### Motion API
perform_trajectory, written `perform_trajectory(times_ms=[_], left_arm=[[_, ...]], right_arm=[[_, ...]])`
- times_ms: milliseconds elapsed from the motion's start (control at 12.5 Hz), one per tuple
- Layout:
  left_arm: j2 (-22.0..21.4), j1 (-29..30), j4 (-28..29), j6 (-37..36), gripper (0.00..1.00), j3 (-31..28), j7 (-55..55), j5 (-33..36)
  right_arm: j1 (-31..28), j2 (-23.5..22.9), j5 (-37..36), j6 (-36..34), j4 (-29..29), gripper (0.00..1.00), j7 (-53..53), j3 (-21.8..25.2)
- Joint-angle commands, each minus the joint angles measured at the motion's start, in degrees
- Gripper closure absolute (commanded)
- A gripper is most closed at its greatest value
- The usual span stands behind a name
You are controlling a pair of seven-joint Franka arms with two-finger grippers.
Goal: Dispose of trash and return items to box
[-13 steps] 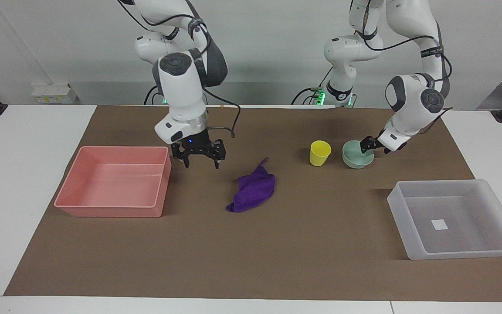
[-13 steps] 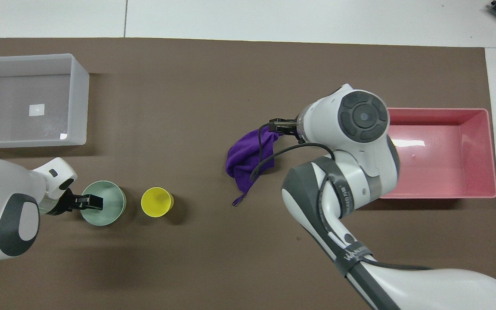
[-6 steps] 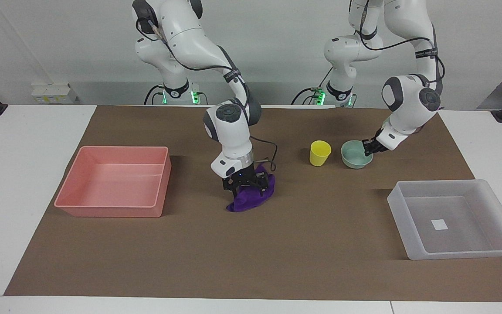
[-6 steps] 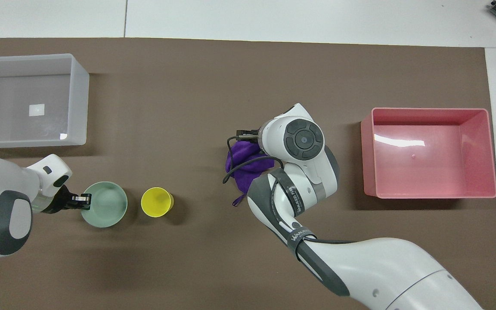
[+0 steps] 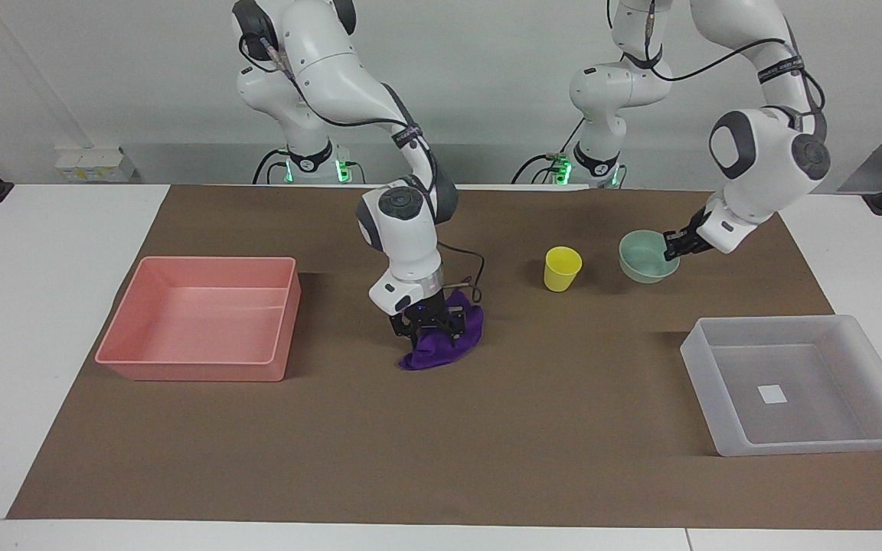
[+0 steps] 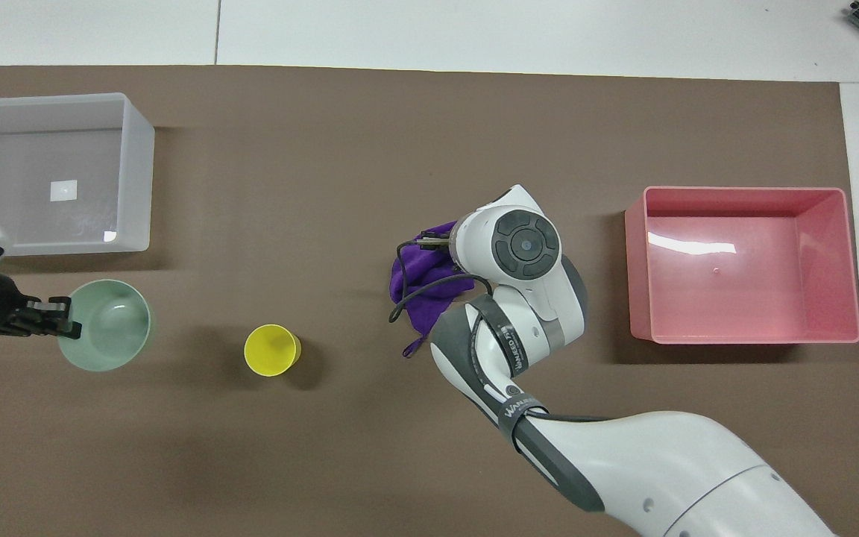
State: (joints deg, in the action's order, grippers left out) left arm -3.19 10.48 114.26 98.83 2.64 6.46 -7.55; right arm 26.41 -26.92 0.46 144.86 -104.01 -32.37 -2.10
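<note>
Next, my left gripper releases the mint-green bowl on the white square inside the translucent box (image 6: 74, 185).
The purple rag (image 5: 452, 337) lies on the brown mat between the pink tray and the yellow cup (image 5: 562, 268). My right gripper (image 5: 427, 329) is down on the rag with its fingers closed into the cloth. In the overhead view the right wrist covers part of the rag (image 6: 418, 276). My left gripper (image 5: 674, 245) is shut on the rim of the mint-green bowl (image 5: 646, 257) and holds it well above the mat, beside the cup and toward the left arm's end. The translucent box (image 5: 797, 386) stands empty at the left arm's end, farther from the robots.
The pink tray (image 5: 200, 315) stands empty toward the right arm's end of the table. The brown mat (image 5: 441, 459) covers most of the table. A cable loops off the right wrist over the rag.
My right gripper came down from beside the pink tray onto the rag and closed on it. My left gripper lifted the bowl and moved it away from the cup, toward the left arm's end.
</note>
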Motion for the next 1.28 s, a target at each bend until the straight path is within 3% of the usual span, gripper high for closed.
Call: perform_trajectory(times_ms=[0,239,399,717,957,1196], left_arm=[[9.4,3.0,-14.2,-4.2,1.00,0.3,0.2,-0.7],[19.2,5.2,-27.2,-3.4,1.00,0.3,0.0,-0.4],[25.0,8.7,-31.6,0.2,1.00,0.4,0.8,-0.6],[31.2,8.9,-31.7,15.9,1.00,0.3,-0.5,-0.6],[35.2,8.1,-31.6,20.8,1.00,0.3,-0.2,-0.4],[37.6,8.2,-31.5,20.9,0.98,0.3,0.3,0.0]], right_arm=[[-0.1,0.6,0.1,-2.9,0.0,1.00,-0.6,0.0],[-1.4,0.5,0.8,-6.9,2.8,1.00,-0.2,-0.1],[-1.1,1.4,1.6,-10.5,5.6,1.00,-2.3,0.0],[-3.6,9.1,2.3,-21.1,7.8,1.00,-3.1,0.8],[-7.2,13.7,1.9,-30.8,10.3,1.00,-2.3,0.8],[-13.2,18.5,2.1,-40.1,13.0,1.00,4.3,0.8]])
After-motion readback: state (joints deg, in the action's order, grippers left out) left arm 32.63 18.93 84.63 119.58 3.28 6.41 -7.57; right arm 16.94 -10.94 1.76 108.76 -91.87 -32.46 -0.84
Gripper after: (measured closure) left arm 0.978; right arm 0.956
